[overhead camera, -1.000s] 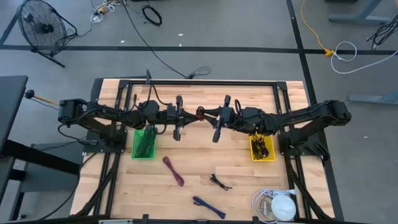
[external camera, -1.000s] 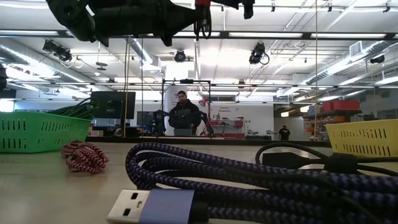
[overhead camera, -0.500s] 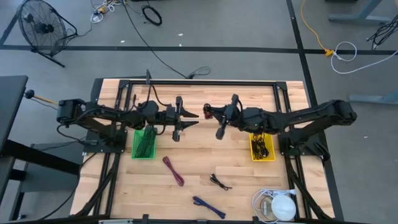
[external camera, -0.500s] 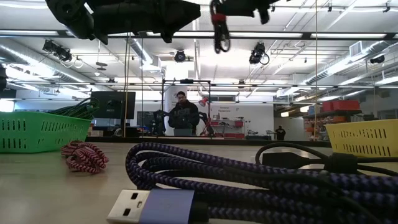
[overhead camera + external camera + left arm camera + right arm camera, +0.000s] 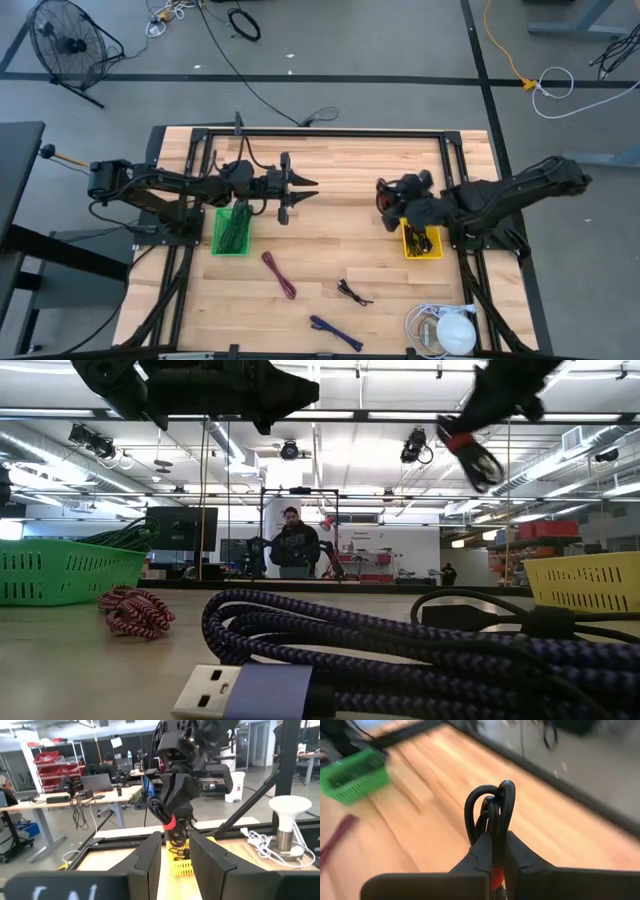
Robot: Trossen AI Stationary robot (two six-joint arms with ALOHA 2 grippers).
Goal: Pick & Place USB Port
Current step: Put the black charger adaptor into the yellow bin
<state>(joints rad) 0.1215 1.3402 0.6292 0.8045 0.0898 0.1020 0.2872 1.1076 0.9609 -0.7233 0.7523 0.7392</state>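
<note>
My right gripper is going to let go of the USB cable inside the yellow basket (image 5: 411, 227), against the black cable that is already in there.
The USB cable is a short black coiled bundle (image 5: 491, 810) with a red band. It is held in the air by my right gripper (image 5: 390, 208), which is shut on it, right of the table's middle and beside the yellow basket (image 5: 421, 240). In the low view the bundle (image 5: 472, 452) shows high up, clear of the table. My left gripper (image 5: 305, 190) stands open and empty left of the middle, above the green basket's (image 5: 232, 230) far right corner, pointing at the right arm. My right gripper pinches the coiled bundle between its two fingers (image 5: 479, 854), close to the red band (image 5: 493, 873). The black loops (image 5: 495, 836) stick out past the fingertips. The bundle is lifted clear of the table and sits tilted in the low view.
On the near half of the table lie a maroon cable (image 5: 280, 275), a small black cable (image 5: 353, 292) and a purple cable (image 5: 335, 332). A white lamp with a cord (image 5: 445, 330) stands at the near right corner. Both baskets hold cables.
My left gripper has opened and let go of the black bundle, staying where it was. My right gripper, shut on the bundle, has carried it from the table's middle toward the right edge, up to the yellow basket, tipping as it went.
</note>
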